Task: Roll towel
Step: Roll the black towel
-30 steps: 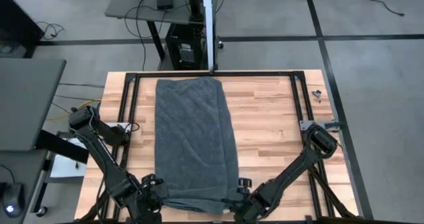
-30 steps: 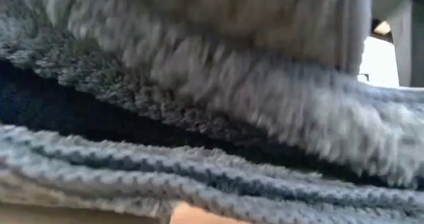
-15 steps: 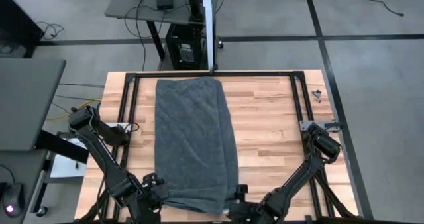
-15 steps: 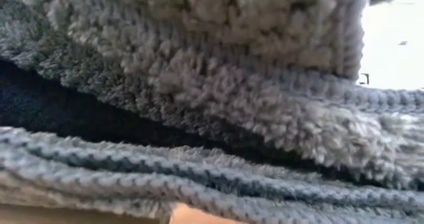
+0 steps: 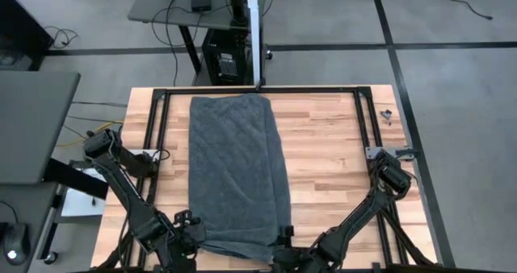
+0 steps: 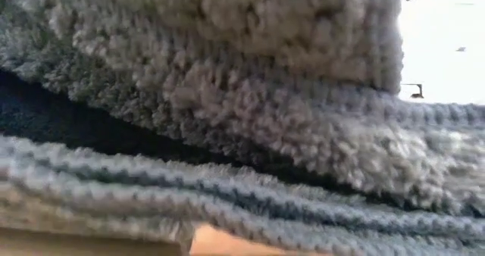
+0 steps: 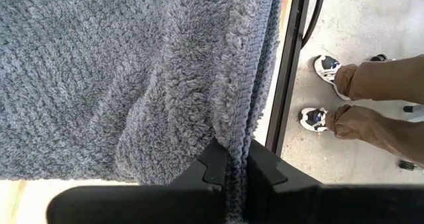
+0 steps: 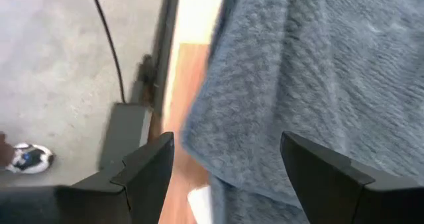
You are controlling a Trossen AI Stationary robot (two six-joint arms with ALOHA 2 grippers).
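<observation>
My right gripper should close at the towel's near corner (image 8: 204,105) next, before my left gripper lets go, because that loose corner lies crooked over the layer beneath.
The dark grey towel (image 5: 234,168) lies as a long strip down the wooden table, from its far edge to its near edge. Its folded near end fills the low view (image 6: 227,97). My left gripper (image 5: 191,233) is at the towel's near left corner, shut on the cloth (image 7: 99,65). My right gripper (image 5: 283,253) is at the near right corner. It is open, with its fingers wide apart on either side of the towel's edge (image 8: 218,138). Whether they touch the cloth does not show. My left gripper pinches the towel's hemmed near edge (image 7: 235,154) between its two fingers at the near left corner. The fingers slant down from above and from the left side. The cloth bunches into a raised ridge just ahead of the fingers, while the rest of the towel lies on the table.
A black frame of rails (image 5: 157,144) runs around the tabletop. Bare wood (image 5: 331,160) lies to the right of the towel. A small metal piece (image 5: 385,115) sits at the far right. A person's legs and shoes (image 7: 358,98) stand on the floor beside the table.
My right gripper has gone toward the table's left along the near edge, up to the towel's near right corner, and its wrist has turned. In the low view the upper layer of the towel has shifted a little.
</observation>
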